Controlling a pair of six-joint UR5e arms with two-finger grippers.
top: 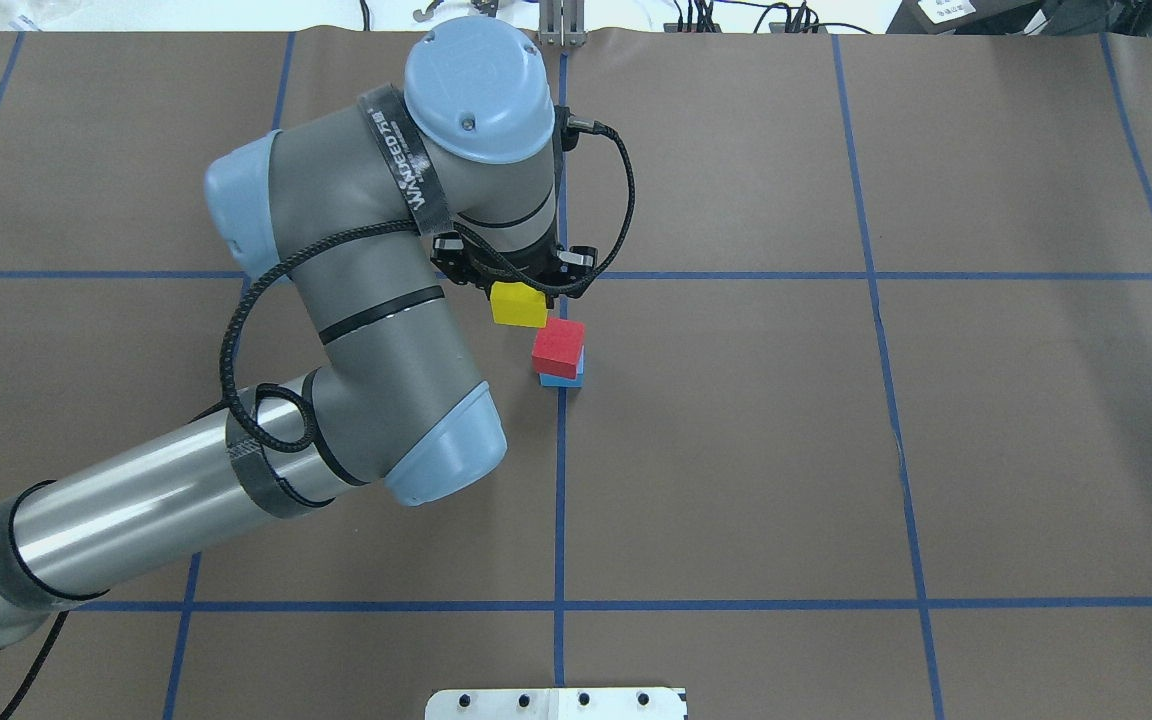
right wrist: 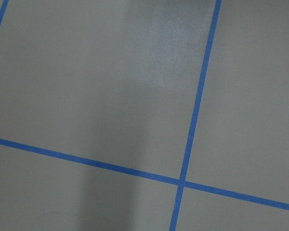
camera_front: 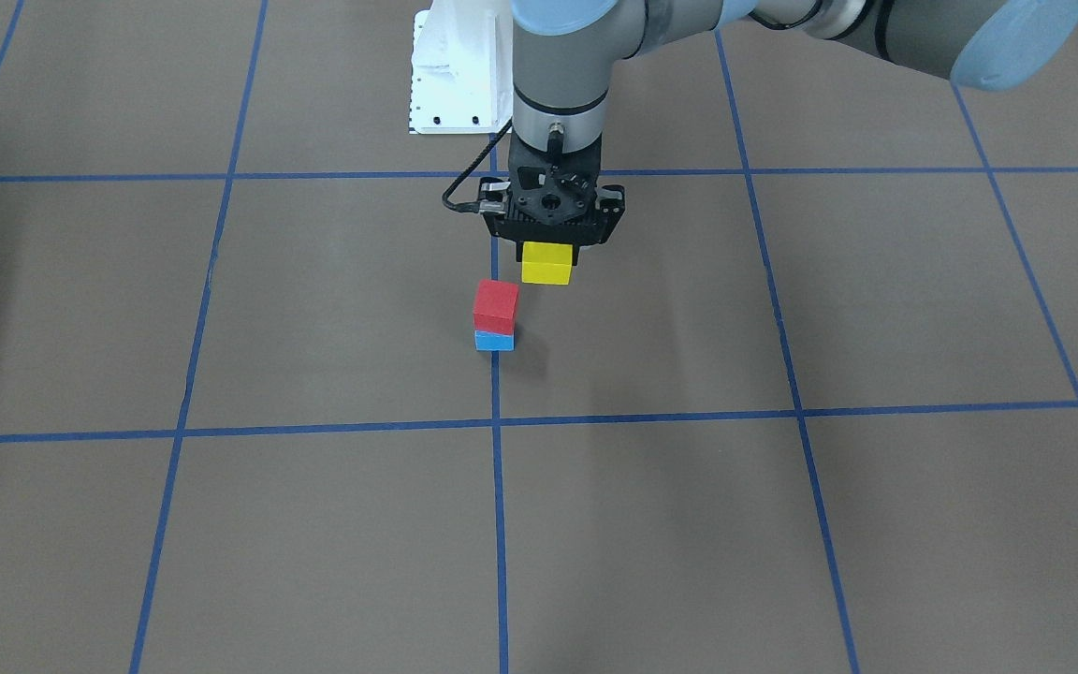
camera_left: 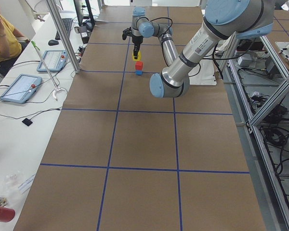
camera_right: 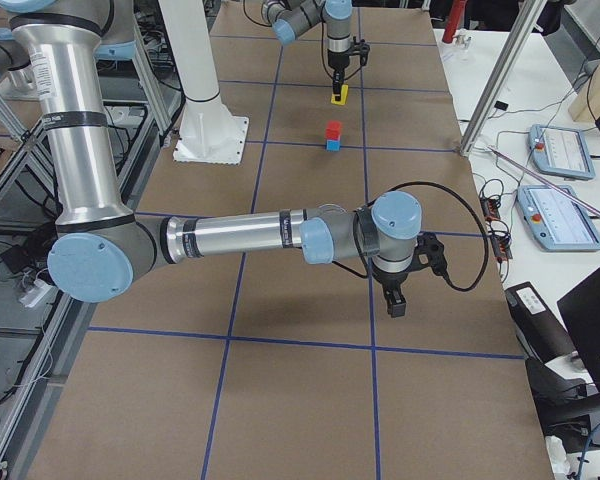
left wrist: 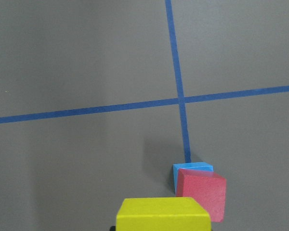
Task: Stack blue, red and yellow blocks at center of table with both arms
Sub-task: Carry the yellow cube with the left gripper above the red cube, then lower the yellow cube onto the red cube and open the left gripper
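I need to let go of the yellow block with my left gripper on top of the red block [camera_front: 493, 298] [left wrist: 201, 197], so it becomes the highest block in the stack. The yellow block is held beside the stack now.
A red block [camera_front: 496, 306] sits on a blue block [camera_front: 494, 342] near the table's center, slightly askew on it. My left gripper [camera_front: 546, 257] is shut on a yellow block [camera_front: 546, 263] and holds it above the table, close beside the stack on the robot's left. In the overhead view the yellow block [top: 519, 304] sits up-left of the red block [top: 558, 346]. The left wrist view shows yellow [left wrist: 163, 214], red [left wrist: 202, 192] and blue [left wrist: 192, 168]. My right gripper [camera_right: 395, 305] shows only in the exterior right view, far from the stack; I cannot tell whether it is open or shut.
A white mounting plate [camera_front: 450, 75] lies at the robot's edge of the table. Blue tape lines [camera_front: 497, 421] form a grid on the brown surface. Tablets [camera_left: 21, 87] and a seated person [camera_left: 2, 33] are beside the table's far edge.
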